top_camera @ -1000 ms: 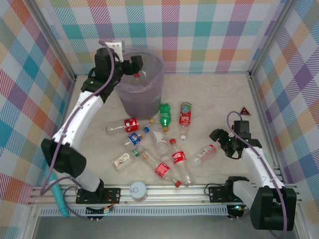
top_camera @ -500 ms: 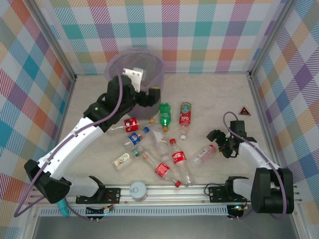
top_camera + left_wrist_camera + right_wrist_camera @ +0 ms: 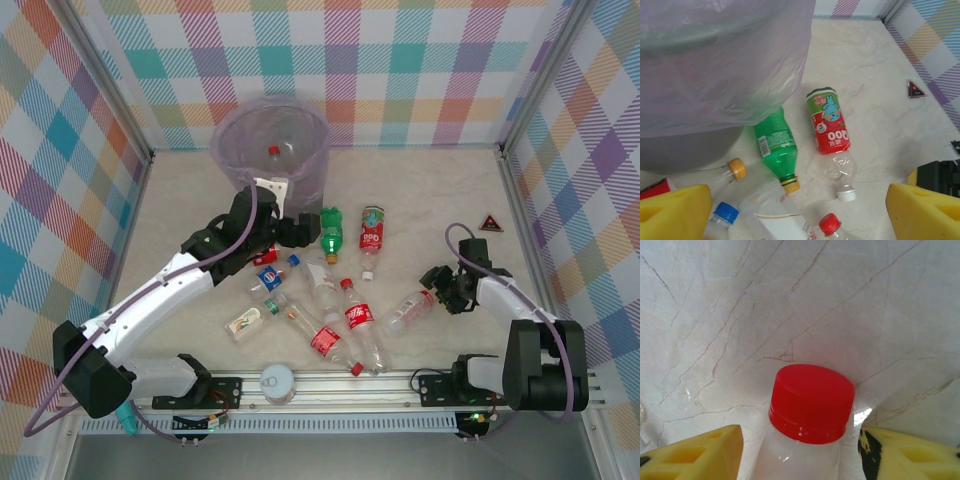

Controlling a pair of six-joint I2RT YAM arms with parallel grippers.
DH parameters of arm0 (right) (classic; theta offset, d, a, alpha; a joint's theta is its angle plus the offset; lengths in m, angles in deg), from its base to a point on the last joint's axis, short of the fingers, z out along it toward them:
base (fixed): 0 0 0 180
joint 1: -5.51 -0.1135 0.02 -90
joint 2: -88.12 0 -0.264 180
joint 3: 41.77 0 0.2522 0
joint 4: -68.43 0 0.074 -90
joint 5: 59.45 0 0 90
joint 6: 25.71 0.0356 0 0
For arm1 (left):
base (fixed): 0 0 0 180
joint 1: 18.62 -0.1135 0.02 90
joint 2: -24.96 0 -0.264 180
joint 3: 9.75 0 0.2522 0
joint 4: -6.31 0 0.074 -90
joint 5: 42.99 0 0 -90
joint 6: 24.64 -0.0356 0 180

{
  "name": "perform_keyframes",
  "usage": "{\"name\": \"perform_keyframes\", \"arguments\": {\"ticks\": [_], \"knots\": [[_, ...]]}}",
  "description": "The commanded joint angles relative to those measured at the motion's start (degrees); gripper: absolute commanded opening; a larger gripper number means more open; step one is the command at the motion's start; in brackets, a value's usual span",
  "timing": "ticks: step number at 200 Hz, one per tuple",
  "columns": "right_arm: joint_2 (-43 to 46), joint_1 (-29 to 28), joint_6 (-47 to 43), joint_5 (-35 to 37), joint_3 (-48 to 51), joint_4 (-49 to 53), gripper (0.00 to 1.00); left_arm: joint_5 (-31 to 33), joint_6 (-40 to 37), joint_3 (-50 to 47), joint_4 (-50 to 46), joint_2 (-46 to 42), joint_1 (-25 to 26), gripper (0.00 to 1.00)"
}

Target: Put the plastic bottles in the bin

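Note:
The open fingers of my right gripper are close to the clear bottle's red cap, so next I take hold farther down the bottle's body (image 3: 405, 314), then pass it to my left gripper.
The bin (image 3: 300, 180) stands at the back, and a clear bottle with a red cap (image 3: 272, 151) lies inside it. Several plastic bottles lie in front of it, among them a green one (image 3: 331, 233), a red-labelled one (image 3: 371, 234) and a blue-labelled one (image 3: 268, 278). My left gripper (image 3: 305, 232) hangs open just left of the green bottle (image 3: 775, 145), holding nothing; its yellow fingers (image 3: 675, 210) frame the pile. My right gripper (image 3: 440, 288) is open, and its fingers (image 3: 695, 452) straddle the neck of a red-capped bottle (image 3: 812, 402), also visible as the clear bottle (image 3: 408, 310).
A white canister with a grey lid (image 3: 278, 380) sits by the front rail. A small red triangle (image 3: 491, 222) lies at the right, near the wall. The bin's lilac bag (image 3: 715, 65) bulges close to my left wrist. Checked walls enclose the table.
My left arm has come away from above the bin and dropped to the bottle pile, gripper empty. A bottle still lies in the bin. My right gripper has edged onto its bottle.

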Motion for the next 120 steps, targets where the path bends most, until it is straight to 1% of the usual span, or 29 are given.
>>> {"name": "perform_keyframes", "arguments": {"ticks": [1, 46, 55, 74, 82, 98, 120], "knots": [[-1.16, -1.29, -1.81, -2.91, -1.85, -7.96, 0.59, -2.49, 2.19, 1.49, 2.66, 2.02, 0.67, 0.90], [0.88, -1.17, -3.46, -2.30, -3.47, -5.27, 0.47, -0.94, 3.66, -1.26, 4.57, 0.97, 1.82, 0.90], [1.12, -1.16, -3.45, -2.50, -3.55, -5.14, 0.46, -0.65, 4.13, -2.25, 6.90, 0.68, 1.76, 0.90], [1.67, -1.17, -3.52, -2.83, -4.14, -4.00, 0.46, -1.49, 4.73, -2.79, 7.89, 0.75, 1.78, 0.90], [2.15, -1.17, -3.76, -3.04, -4.58, -2.86, 0.49, -1.74, 4.82, -2.71, 8.07, 0.85, 1.84, 0.90], [3.99, -1.24, -4.59, -3.29, -4.96, 0.38, 0.57, -1.68, 4.76, -2.65, 8.07, 0.70, 2.07, 0.90], [6.86, -1.94, -7.80, -3.62, -5.01, 6.75, 0.74, -1.31, 5.09, -3.43, 8.21, 0.06, 2.33, 0.91]]}}
